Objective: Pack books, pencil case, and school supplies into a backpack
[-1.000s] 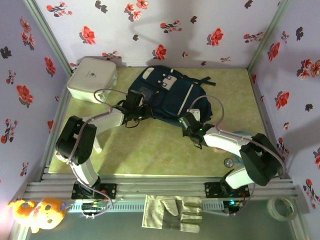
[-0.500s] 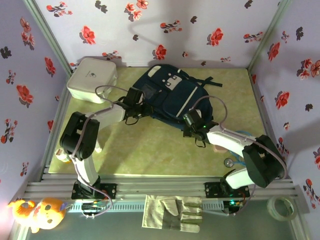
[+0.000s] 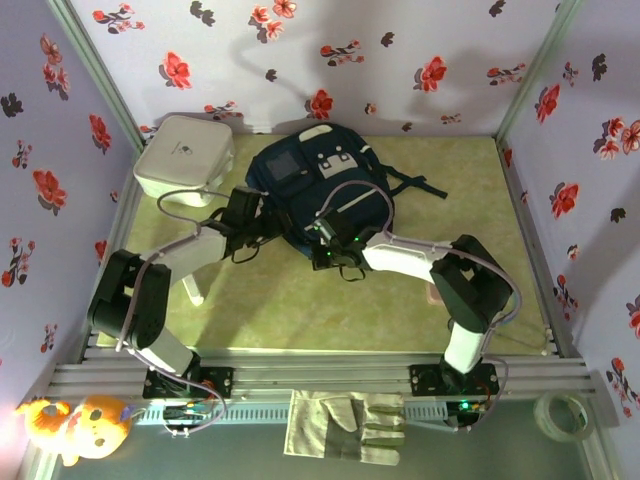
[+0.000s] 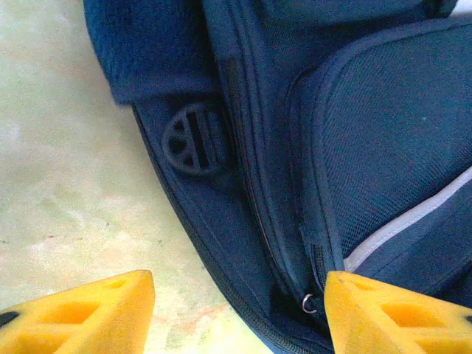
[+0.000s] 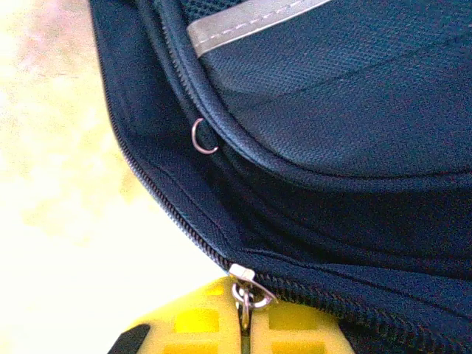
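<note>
My left gripper will pinch that zipper edge (image 4: 209, 262) before I draw the pull, because the zipper seam bends at the zipper pull in my right gripper and its side edge lies loose.
The navy backpack (image 3: 325, 180) lies flat at the back of the mat, its grey patches facing up. At its left lower edge my left gripper (image 3: 264, 226) stands open, its yellow fingers (image 4: 81, 313) spread on either side of the backpack's seam (image 4: 243, 243) and holding nothing. My right gripper (image 3: 328, 252) is at the pack's near edge, shut on the metal zipper pull (image 5: 245, 301) of the main zipper. To the right of the slider the teeth are joined. The books, the pencil case and the school supplies are out of view.
A white square box (image 3: 185, 157) stands at the back left, close to the backpack. Patterned walls close off the back and both sides. A glove (image 3: 345, 425), a tape roll (image 3: 560, 415) and a plush toy (image 3: 75, 425) lie beyond the front rail.
My left gripper has opened and let go of the backpack. My right gripper has moved left along the pack's near edge with the zipper pull, and the backpack has swung to the left.
</note>
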